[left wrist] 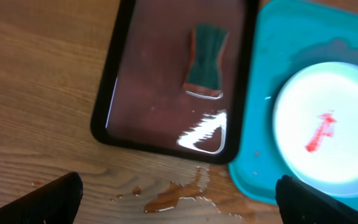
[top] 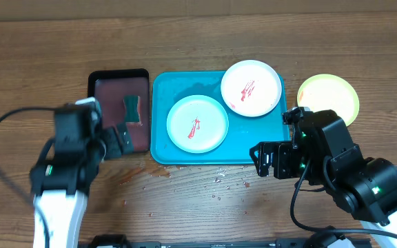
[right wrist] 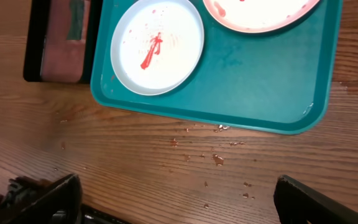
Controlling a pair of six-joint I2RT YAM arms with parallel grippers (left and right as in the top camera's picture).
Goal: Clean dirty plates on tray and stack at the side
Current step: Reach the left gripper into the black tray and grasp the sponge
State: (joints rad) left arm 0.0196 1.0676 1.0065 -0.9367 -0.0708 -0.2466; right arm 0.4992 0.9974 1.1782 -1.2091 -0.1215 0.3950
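The narrow middle (top: 132, 109) (left wrist: 207, 60) of the dark green sponge in the black tray should be gripped next by my left gripper.
The turquoise tray (top: 253, 141) holds a pale mint plate (top: 209, 131) with a red smear and a white plate (top: 264, 83) with red smears. A yellow-green plate (top: 331, 95) lies on the table right of the tray, with no smear showing, its near edge hidden by my right arm. My left gripper (top: 119, 141) is open and empty over the table at the black tray's near edge. My right gripper (top: 264, 160) is open and empty at the turquoise tray's near right corner. The mint plate also shows in the left wrist view (left wrist: 347, 93) and the right wrist view (right wrist: 179, 43).
A black tray (top: 119, 74) left of the turquoise tray holds a dark green sponge (top: 130, 107) and shallow dark-red water. A puddle (left wrist: 191, 196) and droplets (top: 219, 180) wet the wood in front of both trays.
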